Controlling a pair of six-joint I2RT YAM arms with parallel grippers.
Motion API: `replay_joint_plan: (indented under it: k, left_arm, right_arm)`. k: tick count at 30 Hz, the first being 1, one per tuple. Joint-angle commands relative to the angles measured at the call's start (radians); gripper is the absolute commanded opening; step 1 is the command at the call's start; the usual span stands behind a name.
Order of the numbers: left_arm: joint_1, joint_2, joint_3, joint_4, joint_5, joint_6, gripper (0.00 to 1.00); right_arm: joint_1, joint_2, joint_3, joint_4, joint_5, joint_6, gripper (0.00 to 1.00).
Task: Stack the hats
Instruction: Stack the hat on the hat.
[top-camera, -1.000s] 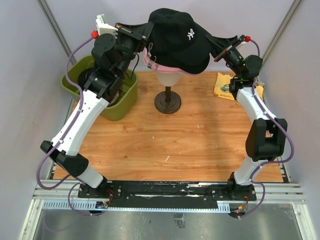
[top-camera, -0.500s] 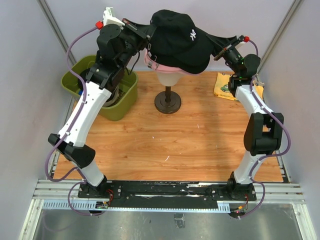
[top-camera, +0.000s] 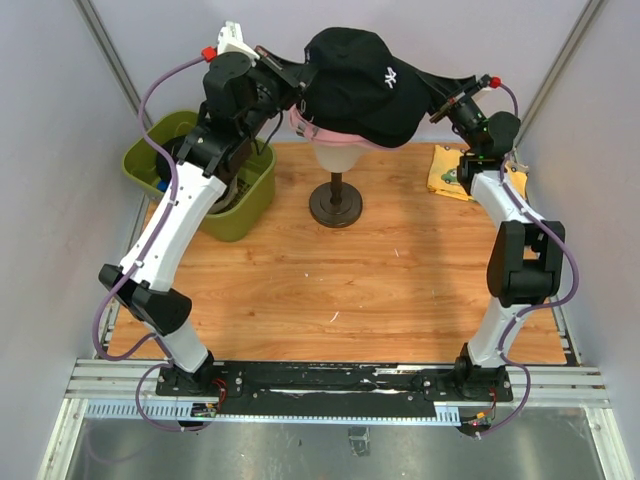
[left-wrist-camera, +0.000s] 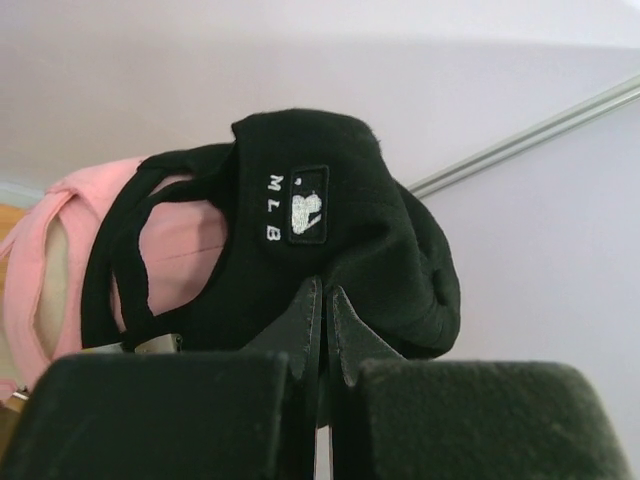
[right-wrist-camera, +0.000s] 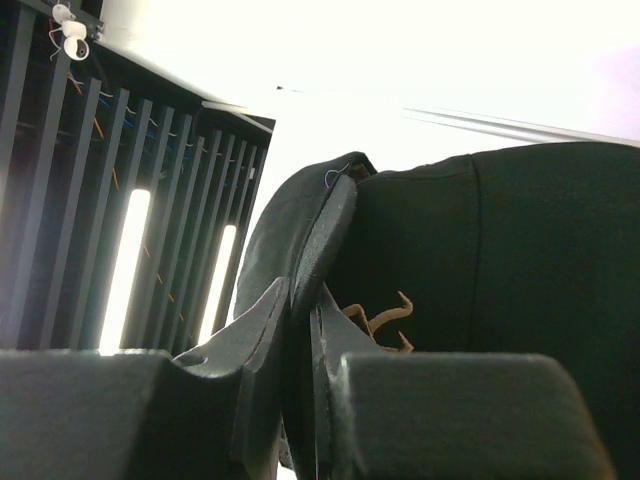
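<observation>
My left gripper holds the black cap below its MLB label, beside the back strap; next I open and take the strap (left-wrist-camera: 130, 268) to seat the cap.
A black cap (top-camera: 362, 85) with a small white logo hangs between both grippers, over a pink cap (top-camera: 308, 127) that sits on the cream mannequin head (top-camera: 335, 155). My left gripper (top-camera: 300, 82) is shut on the black cap's rear edge. In the left wrist view the gripper (left-wrist-camera: 325, 290) pinches the cap (left-wrist-camera: 340, 240) below its MLB label, with the pink cap (left-wrist-camera: 60, 250) behind. My right gripper (top-camera: 436, 95) is shut on the brim. In the right wrist view the gripper (right-wrist-camera: 303, 295) clamps the brim (right-wrist-camera: 325, 235).
An olive-green bin (top-camera: 238, 222) stands at the back left, under my left arm, with dark and blue items inside. The mannequin's dark stand (top-camera: 335, 207) is at the back centre. A yellow-beige fabric item (top-camera: 444, 170) lies at the back right, beside my right arm.
My left wrist has sunk and swung right. The black cap has shifted slightly right and down over the pink cap. Both grippers have kept their hold.
</observation>
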Motion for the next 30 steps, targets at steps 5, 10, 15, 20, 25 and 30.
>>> replay_joint_plan:
  k: [5, 10, 15, 20, 25, 30]
  left_arm:
    - [0.011, -0.043, -0.108, 0.009, 0.015, 0.021, 0.00]
    - [0.016, -0.048, -0.130, 0.020, 0.020, 0.014, 0.00]
    - [0.025, -0.084, -0.190, 0.072, 0.013, -0.017, 0.03]
    - [0.030, -0.142, -0.252, 0.147, -0.032, -0.033, 0.28]
    - [0.037, -0.194, -0.308, 0.208, -0.080, -0.046, 0.37]
    - [0.053, -0.215, -0.335, 0.266, -0.110, -0.047, 0.42]
  right_arm:
    - [-0.040, 0.031, -0.030, 0.058, 0.005, 0.281, 0.13]
    - [-0.040, 0.038, -0.031, 0.052, -0.002, 0.273, 0.14]
    - [-0.040, 0.050, -0.028, 0.048, -0.007, 0.267, 0.16]
    - [-0.043, 0.054, -0.002, 0.037, -0.010, 0.242, 0.29]
    - [-0.051, 0.050, 0.022, 0.012, -0.013, 0.201, 0.35]
    - [-0.056, 0.045, 0.026, 0.010, -0.009, 0.181, 0.37]
